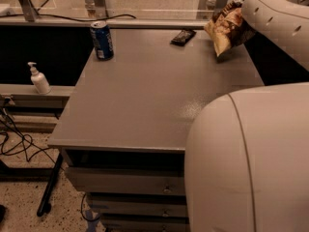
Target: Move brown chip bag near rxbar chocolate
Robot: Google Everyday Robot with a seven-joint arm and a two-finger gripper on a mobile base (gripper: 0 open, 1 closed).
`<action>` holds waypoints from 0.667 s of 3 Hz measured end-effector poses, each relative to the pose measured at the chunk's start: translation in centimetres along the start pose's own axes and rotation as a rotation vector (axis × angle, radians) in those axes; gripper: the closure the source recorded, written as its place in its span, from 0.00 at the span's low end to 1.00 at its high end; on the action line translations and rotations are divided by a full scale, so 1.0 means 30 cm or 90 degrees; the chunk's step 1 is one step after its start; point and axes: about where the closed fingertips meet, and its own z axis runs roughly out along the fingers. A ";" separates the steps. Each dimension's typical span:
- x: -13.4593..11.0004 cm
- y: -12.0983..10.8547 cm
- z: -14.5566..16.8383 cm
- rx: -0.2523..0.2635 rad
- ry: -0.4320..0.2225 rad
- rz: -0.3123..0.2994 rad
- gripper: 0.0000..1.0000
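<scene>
I should set the brown chip bag down on the table [212,39] next to the rxbar chocolate, away from the blue can, and let go of it.
The brown chip bag [226,29], crinkly cream and dark brown, hangs tilted just above the far right part of the grey table [145,95]. My gripper [241,5] is at the bag's top edge, mostly hidden behind my white arm [275,18], and holds the bag up. The rxbar chocolate [183,36], a small flat dark bar, lies on the table at the far edge. It is a short way left of the bag and not touching it.
A blue soda can [102,40] stands at the table's far left corner. A white pump bottle [38,79] sits on a lower ledge to the left. A large white arm link [251,163] fills the lower right. Cables lie on the floor at left.
</scene>
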 end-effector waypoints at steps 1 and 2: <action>0.037 0.024 0.011 -0.009 0.015 0.058 1.00; 0.045 0.090 0.029 -0.034 0.024 0.081 1.00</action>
